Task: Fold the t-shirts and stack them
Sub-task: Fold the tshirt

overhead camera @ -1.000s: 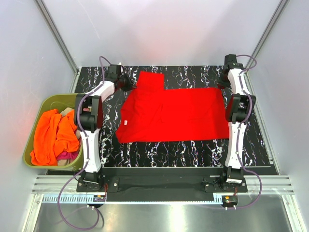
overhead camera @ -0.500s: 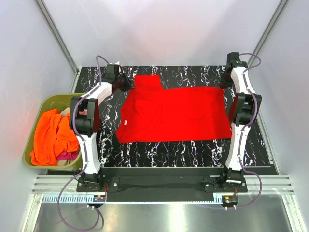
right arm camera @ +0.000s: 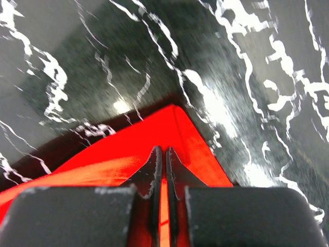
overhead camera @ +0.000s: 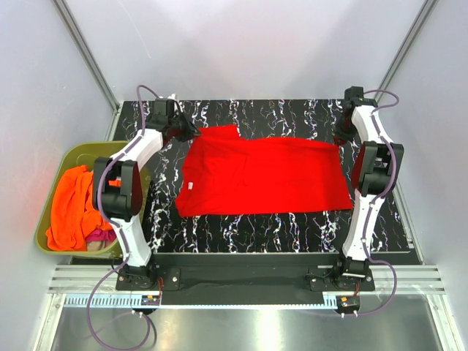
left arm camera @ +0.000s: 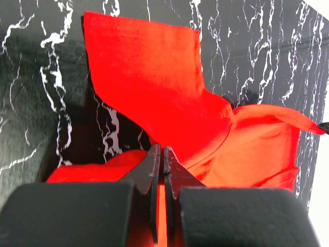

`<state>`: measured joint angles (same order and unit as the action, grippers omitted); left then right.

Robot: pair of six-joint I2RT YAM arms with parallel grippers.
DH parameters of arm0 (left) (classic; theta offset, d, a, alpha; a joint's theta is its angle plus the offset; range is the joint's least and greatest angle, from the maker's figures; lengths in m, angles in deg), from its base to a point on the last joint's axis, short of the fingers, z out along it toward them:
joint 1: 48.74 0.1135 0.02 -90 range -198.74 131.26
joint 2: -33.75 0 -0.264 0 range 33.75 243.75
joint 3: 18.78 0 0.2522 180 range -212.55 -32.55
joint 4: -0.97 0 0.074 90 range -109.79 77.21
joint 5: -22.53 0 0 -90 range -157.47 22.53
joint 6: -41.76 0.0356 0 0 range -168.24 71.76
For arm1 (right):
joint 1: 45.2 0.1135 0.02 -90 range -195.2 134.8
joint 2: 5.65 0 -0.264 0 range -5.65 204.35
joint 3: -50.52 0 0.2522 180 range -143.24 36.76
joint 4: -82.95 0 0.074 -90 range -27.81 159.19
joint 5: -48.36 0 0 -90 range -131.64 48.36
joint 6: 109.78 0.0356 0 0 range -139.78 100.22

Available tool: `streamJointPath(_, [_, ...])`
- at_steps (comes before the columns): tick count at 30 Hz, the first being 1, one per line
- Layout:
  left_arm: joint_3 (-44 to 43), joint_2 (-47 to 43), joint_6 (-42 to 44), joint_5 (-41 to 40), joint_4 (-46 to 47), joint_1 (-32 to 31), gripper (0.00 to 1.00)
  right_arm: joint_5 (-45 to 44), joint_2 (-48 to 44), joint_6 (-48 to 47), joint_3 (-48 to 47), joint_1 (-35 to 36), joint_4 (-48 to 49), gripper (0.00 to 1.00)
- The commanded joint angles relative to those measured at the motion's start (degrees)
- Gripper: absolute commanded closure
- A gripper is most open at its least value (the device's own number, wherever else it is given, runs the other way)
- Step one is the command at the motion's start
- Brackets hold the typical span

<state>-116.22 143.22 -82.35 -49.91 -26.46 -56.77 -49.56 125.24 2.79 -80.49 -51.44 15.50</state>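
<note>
I should use my left gripper to release the lifted far part of the red t-shirt onto the shirt's body [overhead camera: 197, 178] beside the small white label.
A bright red t-shirt [overhead camera: 263, 175] lies spread across the black marbled table [overhead camera: 292, 227], a small white label [overhead camera: 189, 189] at its left edge. My left gripper [overhead camera: 191, 133] is shut on the shirt's far left part, by the sleeve [left arm camera: 149, 77], and holds it lifted. My right gripper [overhead camera: 341, 139] is shut on the shirt's far right corner [right arm camera: 180, 128]. The far edge hangs between the two grippers. Orange [overhead camera: 77, 205], magenta [overhead camera: 102, 235] and beige shirts lie bunched in the tub at the left.
An olive-green plastic tub [overhead camera: 82, 152] stands off the table's left edge beside the left arm. White walls and metal posts close in the far side. The table's near strip in front of the shirt is bare marble.
Both grippers have stayed roughly in place, still holding the red shirt's far edge. The far left sleeve has drawn in and the shirt's top edge now sits lower.
</note>
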Motion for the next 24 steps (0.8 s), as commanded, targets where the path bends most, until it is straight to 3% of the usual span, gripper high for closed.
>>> streamJointPath(1, [2.11, -4.17, 0.27, -1.57, 0.67, 0.03, 1.0, -1.48, -6.08, 1.34, 2.99, -0.88, 0.6, 0.98])
streamJointPath(24, [15.3, -14.37, 0.89, -3.41, -2.32, -1.28, 1.0, -1.39, -15.14, 1.34, 17.32, -2.64, 2.98, 0.98])
